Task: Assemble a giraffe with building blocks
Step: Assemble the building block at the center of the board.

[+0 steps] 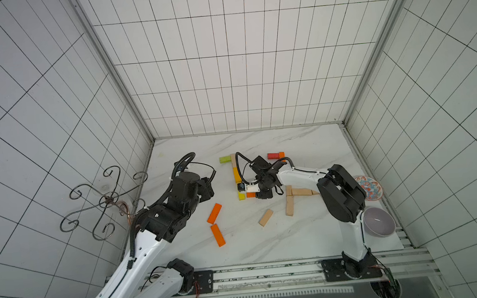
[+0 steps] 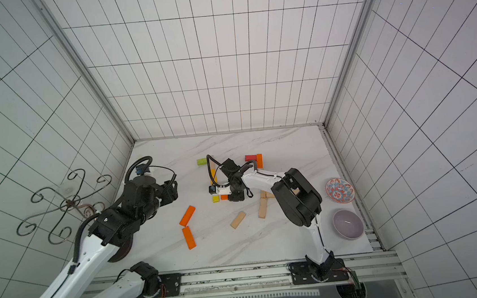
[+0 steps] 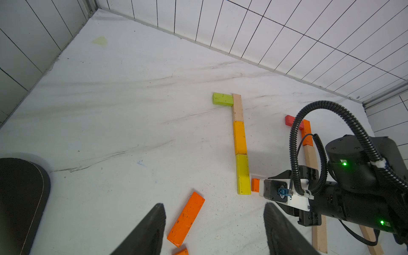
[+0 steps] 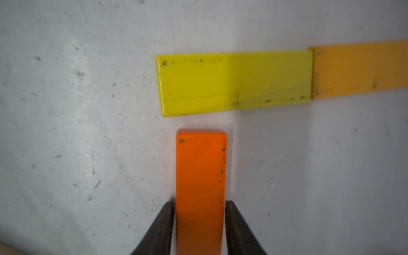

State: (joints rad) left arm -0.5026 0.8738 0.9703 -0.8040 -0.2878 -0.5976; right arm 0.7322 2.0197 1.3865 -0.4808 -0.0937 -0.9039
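Note:
My right gripper is to set the orange block down flush against the near end of the yellow block's side (image 1: 253,196) (image 4: 187,190).
A flat column of blocks lies mid-table: green (image 3: 222,99), beige (image 3: 237,107), amber (image 3: 239,138) and yellow (image 3: 242,174). An orange block (image 4: 201,176) lies on the table at right angles to the yellow block (image 4: 234,82), a small gap from its side. My right gripper (image 4: 200,202) holds this orange block, its fingers closed on both sides. Both top views show it low over that spot, with the orange block (image 1: 250,195) peeking out. My left gripper (image 3: 214,204) hangs open above a loose orange block (image 3: 186,218), holding nothing.
Two loose orange blocks (image 1: 214,213) (image 1: 218,235) and a beige block (image 1: 266,217) lie toward the front. More beige blocks (image 1: 289,205) sit under my right arm. A red block (image 1: 273,155) lies behind. A patterned plate (image 1: 369,187), purple bowl (image 1: 378,221) and wire rack (image 1: 104,199) flank the table.

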